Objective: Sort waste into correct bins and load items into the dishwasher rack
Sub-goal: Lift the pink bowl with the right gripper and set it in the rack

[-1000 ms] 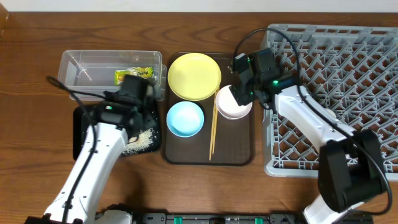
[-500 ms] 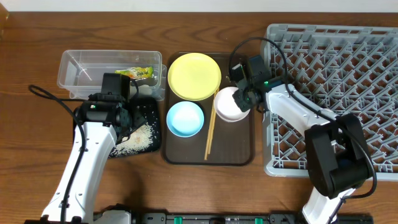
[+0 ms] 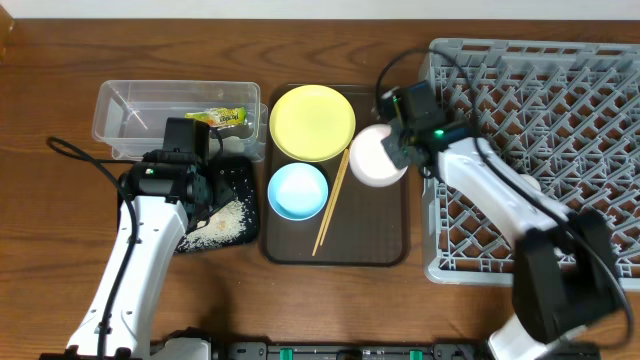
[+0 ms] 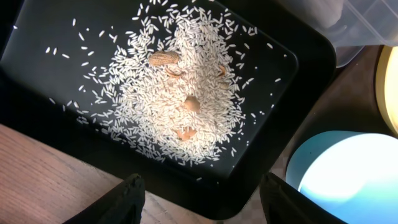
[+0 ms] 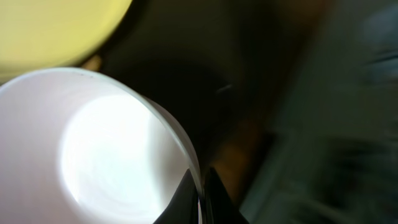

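Observation:
Next, my right gripper lets go of the pinkish-white bowl in the dishwasher rack's far corner (image 3: 465, 91), along the side that faces the serving tray.
My right gripper (image 5: 200, 186) is shut on the rim of the pinkish-white bowl (image 5: 93, 149), one finger inside and one outside. From overhead, that bowl (image 3: 372, 158) is tilted at the right edge of the brown serving tray, next to the dishwasher rack (image 3: 560, 150). The yellow plate (image 3: 312, 122), light blue bowl (image 3: 297, 190) and chopsticks (image 3: 330, 205) lie on the serving tray. My left gripper (image 4: 202, 199) hangs open over the near corner of the black tray (image 4: 298, 124), which holds the rice scraps (image 4: 180, 93). The snack wrapper (image 3: 222, 118) lies in the clear tub (image 3: 130, 115).
The brown serving tray (image 3: 385, 240) sits between the bins and the rack. A few brown nut pieces (image 4: 163, 58) lie among the rice. The blue bowl (image 4: 348, 174) is just right of the black tray. The rack's near wall (image 3: 432, 200) stands close to my right arm.
My right gripper has shut on the bowl's rim and tipped the bowl up. The chopsticks have swung to a slant. My left arm drew back to the left, then stayed still.

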### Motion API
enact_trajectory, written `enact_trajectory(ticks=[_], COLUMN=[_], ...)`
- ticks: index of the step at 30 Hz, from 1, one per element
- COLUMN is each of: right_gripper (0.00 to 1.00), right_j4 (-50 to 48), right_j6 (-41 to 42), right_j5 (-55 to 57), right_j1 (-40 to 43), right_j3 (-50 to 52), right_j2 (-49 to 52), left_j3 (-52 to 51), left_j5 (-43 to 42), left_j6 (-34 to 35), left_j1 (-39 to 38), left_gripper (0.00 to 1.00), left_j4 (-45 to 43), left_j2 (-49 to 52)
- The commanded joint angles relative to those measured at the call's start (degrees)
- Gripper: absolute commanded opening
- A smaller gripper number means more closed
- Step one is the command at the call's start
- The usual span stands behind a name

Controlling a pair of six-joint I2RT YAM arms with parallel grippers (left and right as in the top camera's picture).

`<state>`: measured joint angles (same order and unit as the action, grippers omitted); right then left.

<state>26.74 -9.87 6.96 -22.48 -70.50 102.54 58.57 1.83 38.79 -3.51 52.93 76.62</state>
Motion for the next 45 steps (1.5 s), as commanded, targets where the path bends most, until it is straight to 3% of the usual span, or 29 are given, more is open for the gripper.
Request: enact_trajectory(ticks=[1, 5, 9, 13, 21, 35, 45], right_gripper=[0.01, 0.01, 0.01, 0.01, 0.01, 0.01, 0.01], right_j4=[-2.3, -6.8, -11.6, -18.7, -35.8, -47.6, -40.9], right_j6=[0.6, -1.5, -12.0, -23.6, -33.4, -34.2, -31.1], right_j5=[10.3, 16.7, 22.2, 26.9, 31.0, 36.2, 36.0], right_j1=[0.2, 2.2, 4.9, 7.9, 13.4, 14.3, 12.5], right_j3=[-0.7, -0.7, -0.7, -0.7, -0.7, -0.7, -0.7], right_j2=[-9.0, -14.0, -14.8, -13.7, -7.8, 5.6, 7.3], left_j3=[0.5, 0.5, 0.5, 0.5, 0.5, 0.5, 0.5], left_j5=[0.1, 0.1, 0.1, 0.1, 0.1, 0.1, 0.1], left_j6=[-0.2, -0.2, -0.1, -0.1, -0.1, -0.1, -0.2], left_j1=[0.3, 0.3, 0.3, 0.3, 0.3, 0.3, 0.3], left_gripper=[0.62, 0.62, 0.62, 0.63, 0.63, 0.63, 0.63], left_j4=[0.4, 0.4, 0.2, 0.2, 0.2, 0.2, 0.2], left_j2=[-0.4, -0.4, -0.4, -0.4, -0.4, -0.4, -0.3])
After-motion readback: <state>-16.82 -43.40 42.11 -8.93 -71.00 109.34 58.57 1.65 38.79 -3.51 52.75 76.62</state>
